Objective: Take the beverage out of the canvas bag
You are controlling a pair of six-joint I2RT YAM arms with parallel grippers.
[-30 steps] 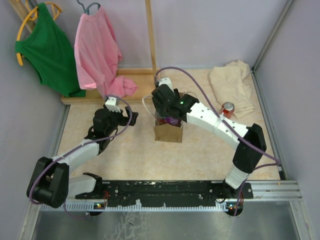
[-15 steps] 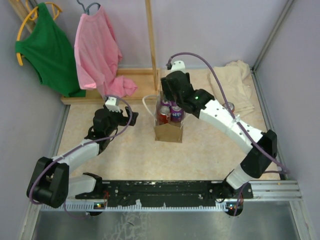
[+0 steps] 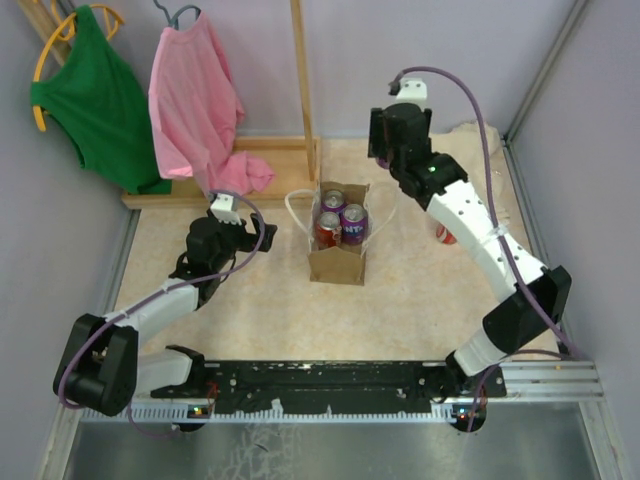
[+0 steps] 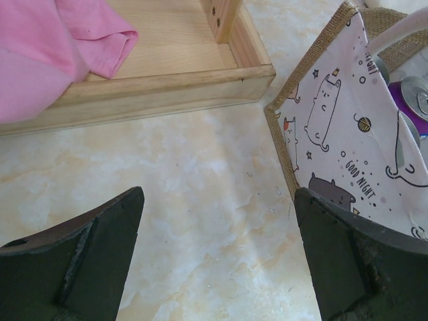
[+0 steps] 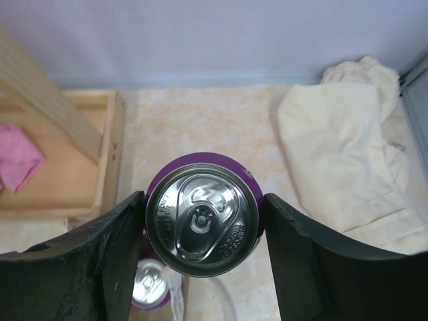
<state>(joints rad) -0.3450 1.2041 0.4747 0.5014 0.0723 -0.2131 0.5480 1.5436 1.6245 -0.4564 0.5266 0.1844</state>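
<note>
Next, my right gripper sets the purple can down on the bare table (image 3: 412, 211), in a spot just beside the red can.
The tan canvas bag (image 3: 336, 262) stands upright mid-table with white loop handles; three cans (image 3: 352, 216) show in its open top. My right gripper (image 3: 390, 142) is raised behind and to the right of the bag. In the right wrist view it (image 5: 204, 221) is shut on a purple can (image 5: 202, 200), held upright in the air; this can is mostly hidden in the top view. My left gripper (image 3: 256, 233) is open and empty, low over the table just left of the bag. In its wrist view (image 4: 217, 254) the bag's cat-print side (image 4: 348, 134) shows at the right.
A red can (image 3: 445, 236) stands on the table beside the cream cloth (image 3: 478, 165) at the back right. A wooden rack base (image 3: 250, 165) with a pink garment (image 3: 195, 100) and a green one (image 3: 90, 100) lies at the back left. Walls close in on both sides.
My right gripper has risen out of the bag with the purple can and moved back and to the right. The bag's top is now uncovered. The left arm has not moved.
</note>
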